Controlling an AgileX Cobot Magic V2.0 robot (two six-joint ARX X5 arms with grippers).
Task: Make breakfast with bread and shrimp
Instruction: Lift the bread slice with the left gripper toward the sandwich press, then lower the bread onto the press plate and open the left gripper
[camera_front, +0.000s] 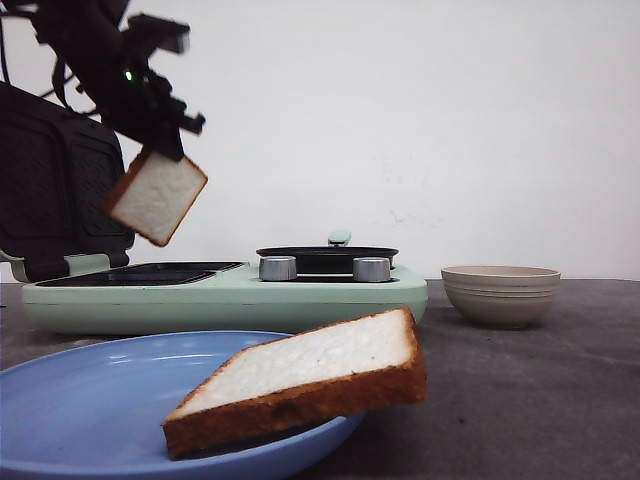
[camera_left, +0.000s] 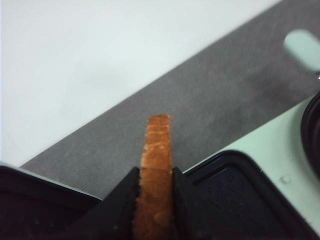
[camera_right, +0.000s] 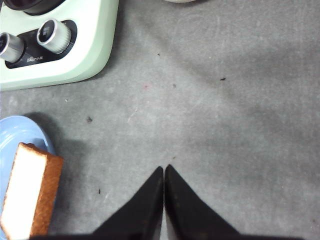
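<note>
My left gripper is holding the slice of bread and will let go of it on the dark griddle plate (camera_front: 171, 265) (camera_left: 237, 221), between the lid and the pan.
My left gripper (camera_front: 152, 145) is shut on one slice of bread (camera_front: 157, 197) and holds it tilted in the air above the dark griddle plate (camera_front: 140, 274) of the mint-green breakfast maker (camera_front: 300, 295). In the left wrist view the crust edge of the bread (camera_left: 158, 145) sits between the gripper's (camera_left: 156, 175) jaws. The second slice of bread (camera_front: 310, 375) lies on the right edge of the blue plate (camera_front: 90, 400), sticking out over the rim; it also shows in the right wrist view (camera_right: 31, 195). My right gripper (camera_right: 164, 168) is shut and empty above the grey table. No shrimp is in view.
The breakfast maker's open lid (camera_front: 55, 190) stands at the far left. A small black pan (camera_front: 327, 256) sits on its right side above two silver knobs (camera_front: 277, 268). A beige bowl (camera_front: 500, 294) stands at the right on the grey table (camera_front: 520, 400).
</note>
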